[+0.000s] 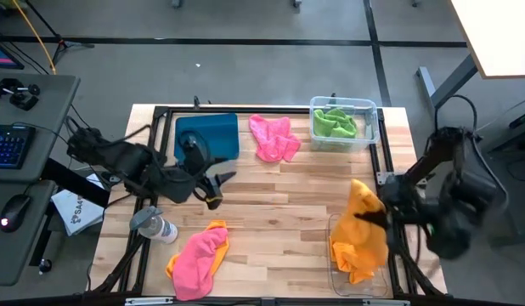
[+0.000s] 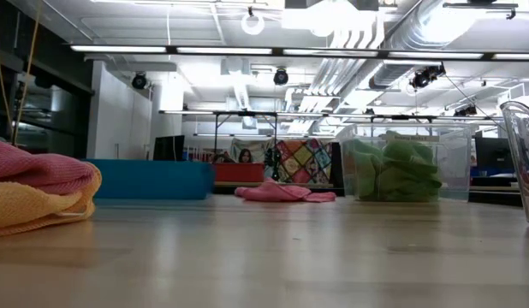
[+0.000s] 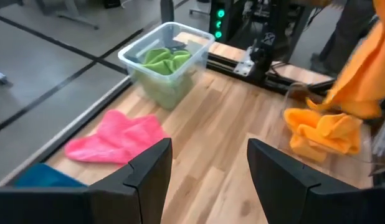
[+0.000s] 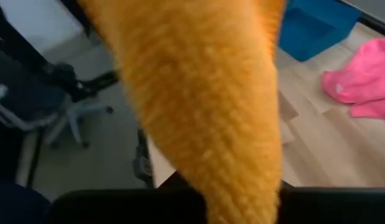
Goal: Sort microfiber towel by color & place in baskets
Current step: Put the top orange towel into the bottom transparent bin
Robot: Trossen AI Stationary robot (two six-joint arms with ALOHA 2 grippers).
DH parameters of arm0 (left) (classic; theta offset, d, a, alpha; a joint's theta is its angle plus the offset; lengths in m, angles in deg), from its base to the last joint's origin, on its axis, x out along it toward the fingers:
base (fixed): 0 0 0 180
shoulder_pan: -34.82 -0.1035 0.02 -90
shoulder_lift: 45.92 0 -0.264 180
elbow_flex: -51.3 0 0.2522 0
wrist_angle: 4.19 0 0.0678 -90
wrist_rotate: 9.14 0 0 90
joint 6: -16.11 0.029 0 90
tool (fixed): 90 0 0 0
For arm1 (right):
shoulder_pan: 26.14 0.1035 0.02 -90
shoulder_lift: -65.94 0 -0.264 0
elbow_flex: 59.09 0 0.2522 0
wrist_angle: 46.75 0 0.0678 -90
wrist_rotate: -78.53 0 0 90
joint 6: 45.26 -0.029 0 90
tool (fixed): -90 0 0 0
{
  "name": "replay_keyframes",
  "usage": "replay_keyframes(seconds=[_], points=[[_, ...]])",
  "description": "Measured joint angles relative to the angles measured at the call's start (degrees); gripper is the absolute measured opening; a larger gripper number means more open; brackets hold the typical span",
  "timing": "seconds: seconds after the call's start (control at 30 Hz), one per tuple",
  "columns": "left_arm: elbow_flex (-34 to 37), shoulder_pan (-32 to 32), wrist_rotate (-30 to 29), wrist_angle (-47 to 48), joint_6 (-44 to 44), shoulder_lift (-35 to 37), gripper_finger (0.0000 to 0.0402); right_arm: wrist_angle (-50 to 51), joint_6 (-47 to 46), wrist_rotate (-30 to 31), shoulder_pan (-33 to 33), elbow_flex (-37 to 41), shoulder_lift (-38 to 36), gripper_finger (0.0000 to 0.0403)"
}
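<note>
I will lower the orange towel with my right gripper and let go of it inside the clear bin at the table's near corner (image 1: 351, 257).
My right gripper (image 1: 383, 214) is shut on an orange towel (image 1: 364, 208) over the clear bin (image 1: 335, 270) at the near right, which holds more orange cloth (image 3: 323, 132). The held towel fills the right wrist view (image 4: 199, 106). My left gripper (image 1: 222, 185) is open and empty above the table's left middle; its fingers (image 3: 149, 171) frame bare wood. A pink towel (image 1: 275, 138) lies flat at the far middle. A pink towel lies on an orange one (image 1: 199, 255) at the near left. Green towels (image 1: 335, 123) sit in the far clear bin. The teal tray (image 1: 213, 136) is at the far left. My right gripper holds the orange towel near its upper part (image 1: 375, 212), coming from the table's right side. The fingers hold the cloth in a pinch. The towel hangs slack below the gripper (image 3: 361, 68), over the bin. Whether its lower end touches the cloth there, I cannot tell.
A grey-capped clear bottle (image 1: 154, 225) lies at the left edge beside my left arm. A black frame (image 1: 160, 110) runs around the table's edges. Bare wood lies open in the middle (image 1: 288, 212). A desk with a keyboard (image 1: 9, 144) stands left of the table.
</note>
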Motion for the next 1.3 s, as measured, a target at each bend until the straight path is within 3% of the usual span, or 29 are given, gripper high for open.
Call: replay_keyframes(seconds=[0.2,0.33,0.5,0.73,1.07,1.2,1.3], points=[[6.3,0.2,1.26,-10.85,-0.67,0.85,0.0197,-0.02,-18.26,11.37,8.19,10.25,1.6,0.0001],[6.5,0.05,2.14,-14.0,0.66,0.87,0.0197,-0.47,-30.21,12.81,9.36,18.44,1.61,0.0001],[6.5,0.01,2.41,-15.74,2.91,1.24,0.0197,-1.14,-37.59,2.34,11.81,23.11,1.63,0.0],[6.41,0.01,3.93,-15.84,2.85,1.73,0.0197,-2.96,-40.88,-6.96,14.41,23.79,1.76,0.0],[6.41,0.01,3.92,-15.77,2.49,1.73,0.0197,-30.83,-35.03,-23.83,10.19,39.65,2.03,0.0],[6.41,0.01,3.92,-15.8,2.47,1.73,0.0197,-36.01,-36.18,-29.21,6.94,44.38,2.05,0.0],[6.41,0.01,3.89,-15.77,2.46,1.73,0.0197,-39.0,-31.61,-33.64,3.22,45.38,2.05,0.0]])
